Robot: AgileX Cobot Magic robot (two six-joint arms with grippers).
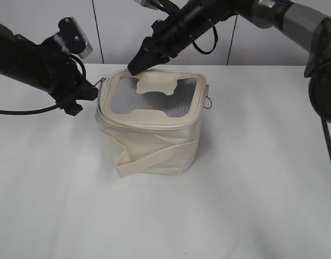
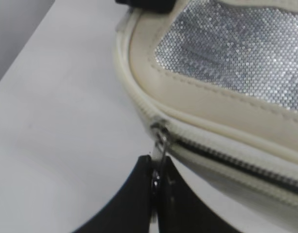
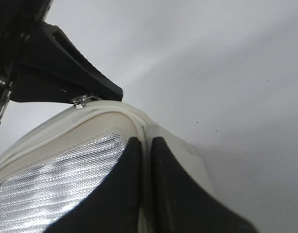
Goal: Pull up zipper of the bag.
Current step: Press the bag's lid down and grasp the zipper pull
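My left gripper will release the metal zipper pull on the bag's front, under the lid's rim (image 1: 139, 142) above the cream strap.
A cream box-shaped bag (image 1: 154, 140) with a silver mesh lid (image 1: 152, 94) stands on the white table. My left gripper (image 1: 88, 93) is at the bag's left top corner, shut on the metal zipper pull (image 2: 161, 145); to its right the zipper line (image 2: 236, 165) gapes open. My right gripper (image 1: 135, 66) is at the bag's back left top corner, shut on the lid's rim (image 3: 145, 131). The zipper slider also shows in the right wrist view (image 3: 83, 100) under the left gripper's finger.
A metal ring (image 1: 208, 102) hangs on the bag's right side. A cream strap (image 1: 154, 159) runs across the bag's front. A white panelled wall stands behind the table (image 1: 251, 189).
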